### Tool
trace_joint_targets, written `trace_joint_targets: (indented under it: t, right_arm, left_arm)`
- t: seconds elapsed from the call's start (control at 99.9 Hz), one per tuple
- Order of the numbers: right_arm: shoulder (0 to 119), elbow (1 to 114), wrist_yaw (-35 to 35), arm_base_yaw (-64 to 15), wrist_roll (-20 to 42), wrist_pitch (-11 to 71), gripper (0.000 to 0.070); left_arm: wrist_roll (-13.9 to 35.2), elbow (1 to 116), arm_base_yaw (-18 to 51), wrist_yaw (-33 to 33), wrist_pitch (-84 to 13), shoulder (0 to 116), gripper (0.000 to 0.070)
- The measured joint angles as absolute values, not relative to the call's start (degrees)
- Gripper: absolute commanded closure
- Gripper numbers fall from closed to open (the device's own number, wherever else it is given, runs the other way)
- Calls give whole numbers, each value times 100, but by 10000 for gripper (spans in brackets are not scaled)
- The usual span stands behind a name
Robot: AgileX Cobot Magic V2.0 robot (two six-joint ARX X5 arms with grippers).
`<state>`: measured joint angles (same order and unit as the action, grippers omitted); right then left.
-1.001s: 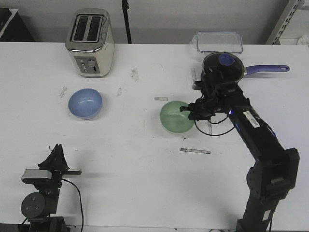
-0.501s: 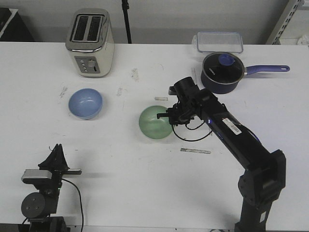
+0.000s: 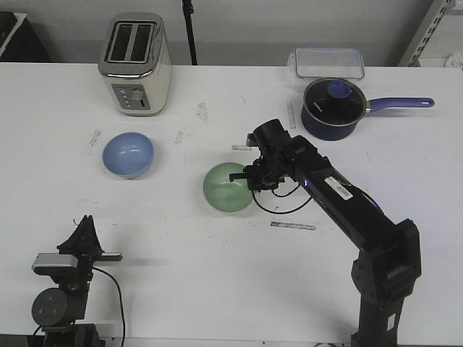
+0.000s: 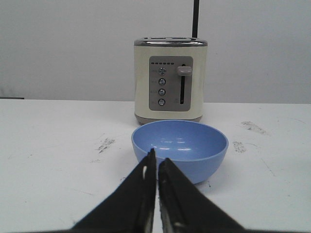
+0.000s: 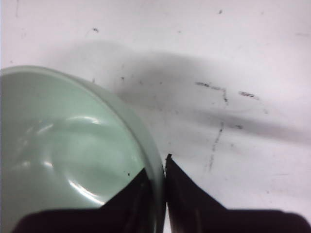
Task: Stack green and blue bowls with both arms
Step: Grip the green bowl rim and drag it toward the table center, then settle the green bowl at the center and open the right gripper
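Observation:
I need to set the green bowl down with my right gripper on the white table (image 3: 234, 193) in front of the short tape mark.
The pale green bowl (image 3: 226, 188) is near the middle of the table, with my right gripper (image 3: 250, 178) shut on its right rim. In the right wrist view one finger is inside the green bowl (image 5: 63, 145) and the other outside, the right gripper (image 5: 159, 170) pinching the wall. The blue bowl (image 3: 128, 154) sits upright on the table to the left, in front of the toaster. My left gripper (image 3: 86, 223) rests low at the front left, well short of it. In the left wrist view the left gripper (image 4: 157, 159) is shut and empty, pointing at the blue bowl (image 4: 181, 145).
A cream toaster (image 3: 136, 63) stands at the back left. A navy saucepan (image 3: 332, 107) with a glass lid and purple handle and a clear lidded box (image 3: 328, 62) are at the back right. Tape marks (image 3: 293, 225) lie on the white table.
My right arm has carried the green bowl leftward across the table, from near the saucepan toward the middle. The left arm and the blue bowl have not moved.

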<state>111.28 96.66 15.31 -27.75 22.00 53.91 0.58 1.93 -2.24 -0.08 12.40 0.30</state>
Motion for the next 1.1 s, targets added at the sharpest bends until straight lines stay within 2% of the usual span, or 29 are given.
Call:
trace_joint_targets:
  t: [0.24, 1.101]
  right_arm:
    - [11128, 9262, 1682, -2727, 2235, 5286, 690]
    - [11131, 9258, 1686, -2626, 2126, 5264, 684]
  left_arm:
    - [58, 193, -224, -8, 1240, 30, 699]
    - [58, 193, -224, -8, 1240, 30, 699]
